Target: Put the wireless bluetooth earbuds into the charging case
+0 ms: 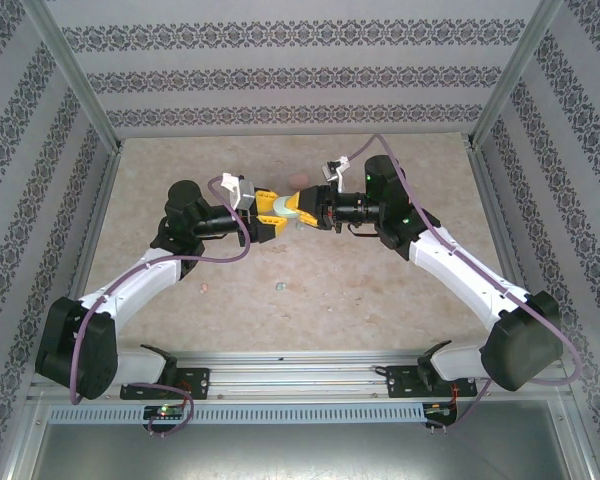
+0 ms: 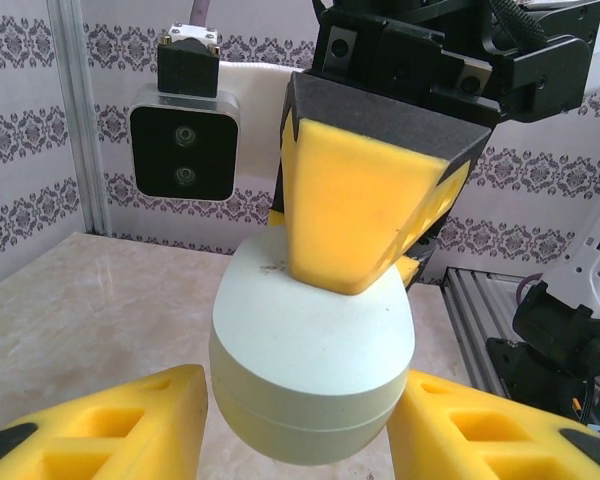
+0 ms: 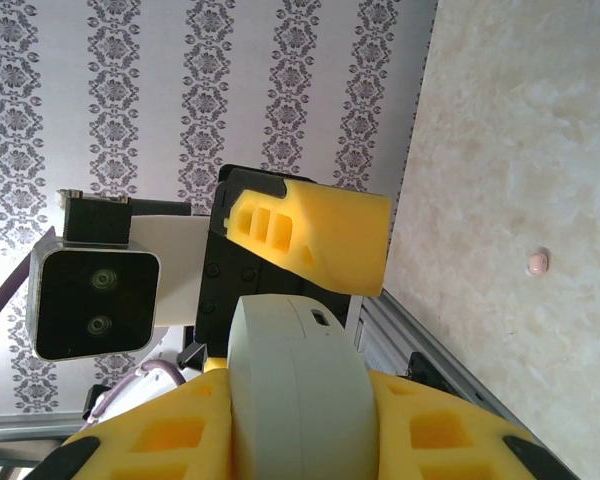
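Note:
The yellow fingers are pressing the case's flat lid and base together, so my right gripper needs to release to my left gripper, turn and take the case's rounded sides (image 2: 236, 272).
A mint green oval charging case (image 1: 293, 208) hangs closed above the middle of the table, between both arms. My right gripper (image 3: 295, 390) is shut on it, its yellow pads pressing the flat lid and the base (image 3: 290, 370). My left gripper (image 2: 305, 385) comes from the opposite side, and its fingertips (image 2: 185, 395) touch the case's rounded rim (image 2: 310, 350) on both sides. One right finger (image 2: 360, 200) lies across the lid. A pale pink earbud (image 3: 537, 262) lies on the table. Two tiny buds, one mint (image 1: 280, 287) and one pink (image 1: 206, 288), lie nearer the arm bases.
The marble-patterned table (image 1: 380, 290) is boxed in by patterned walls and metal posts (image 1: 75, 90). A metal rail (image 1: 300, 375) runs along the near edge between the arm bases. Both arms reach inward and meet at the centre.

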Robot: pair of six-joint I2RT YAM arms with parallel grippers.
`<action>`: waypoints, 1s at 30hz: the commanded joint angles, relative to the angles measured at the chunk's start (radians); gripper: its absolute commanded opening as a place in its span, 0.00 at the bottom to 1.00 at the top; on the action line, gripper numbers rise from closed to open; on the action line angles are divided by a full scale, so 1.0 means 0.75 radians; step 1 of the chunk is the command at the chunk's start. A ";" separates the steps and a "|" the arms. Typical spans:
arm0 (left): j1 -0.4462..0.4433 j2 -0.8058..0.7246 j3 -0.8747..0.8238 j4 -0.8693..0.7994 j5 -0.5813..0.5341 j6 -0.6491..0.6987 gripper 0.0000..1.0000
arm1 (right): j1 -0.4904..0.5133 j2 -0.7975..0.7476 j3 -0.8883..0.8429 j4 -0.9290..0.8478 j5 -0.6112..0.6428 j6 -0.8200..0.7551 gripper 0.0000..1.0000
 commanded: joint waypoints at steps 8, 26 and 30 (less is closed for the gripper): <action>-0.019 0.002 0.027 0.098 0.018 -0.040 0.54 | 0.025 0.014 0.037 0.041 -0.036 -0.005 0.24; -0.021 0.003 0.028 0.095 0.045 -0.067 0.30 | 0.024 0.001 0.035 0.074 -0.020 -0.029 0.47; -0.019 -0.022 0.057 0.027 0.069 -0.085 0.25 | -0.008 -0.062 0.019 0.083 0.044 -0.087 0.56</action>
